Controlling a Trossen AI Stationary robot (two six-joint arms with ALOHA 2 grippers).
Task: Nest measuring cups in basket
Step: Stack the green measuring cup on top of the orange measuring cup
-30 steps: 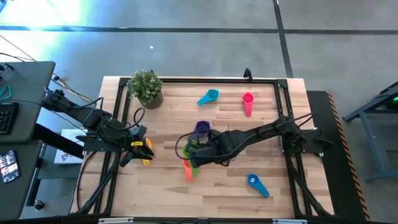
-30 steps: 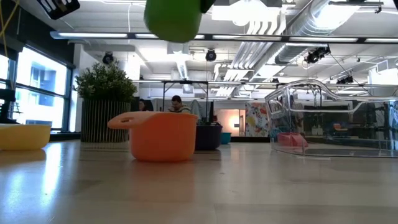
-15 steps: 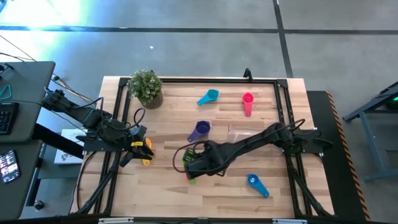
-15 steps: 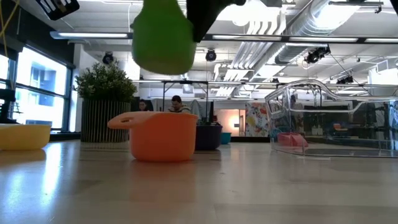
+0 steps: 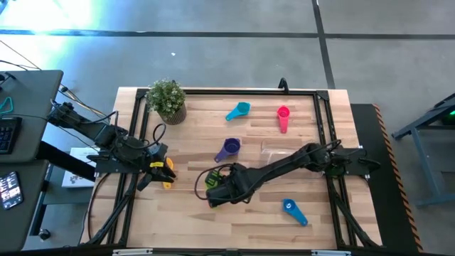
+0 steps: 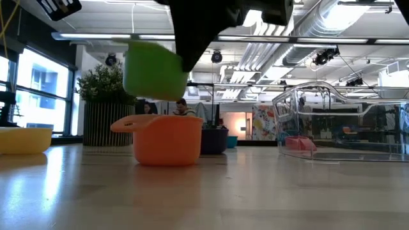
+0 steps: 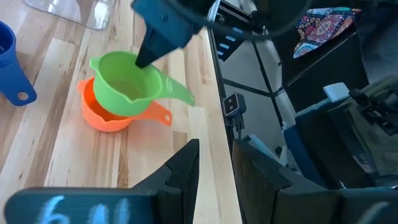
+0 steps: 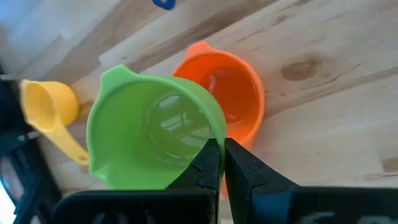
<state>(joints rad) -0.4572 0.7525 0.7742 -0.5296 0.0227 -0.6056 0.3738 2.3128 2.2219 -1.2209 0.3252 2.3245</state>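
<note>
My right gripper has the green measuring cup. It will let go of it inside the bowl of the upright salmon cup (image 5: 215, 180) (image 8: 222, 94).
My right gripper (image 5: 215, 188) reaches across the table's near middle, shut on the green measuring cup (image 8: 152, 134). That cup hovers just above the salmon cup (image 6: 167, 140), which stands upright on the wood, and is offset a little from it. The yellow cup (image 5: 167, 183) lies beside my left gripper (image 5: 162, 171), which waits open at the left edge. The purple cup (image 5: 228, 148), light blue cup (image 5: 239, 110), magenta cup (image 5: 283, 118) and blue cup (image 5: 293, 210) lie scattered on the table. The clear basket (image 6: 339, 121) stands right of centre. My right gripper pinches the green cup's rim wall (image 8: 213, 132), one finger inside the bowl and one outside. It grips away from the handle (image 7: 179, 94). The fingers come slanting down from the table's right. The cup is lifted clear with its mouth up, above the salmon cup.
A potted plant (image 5: 168, 99) stands at the far left corner. A black metal frame (image 5: 135, 135) runs around the table's edges. Cables loop beside both arms. Bare wood lies along the near edge, between the salmon and blue cups.
My right gripper has carried the green cup toward the table's near left and lowered it, from over the purple cup to just above the salmon cup. The purple cup now shows uncovered. The hold has stayed shut.
</note>
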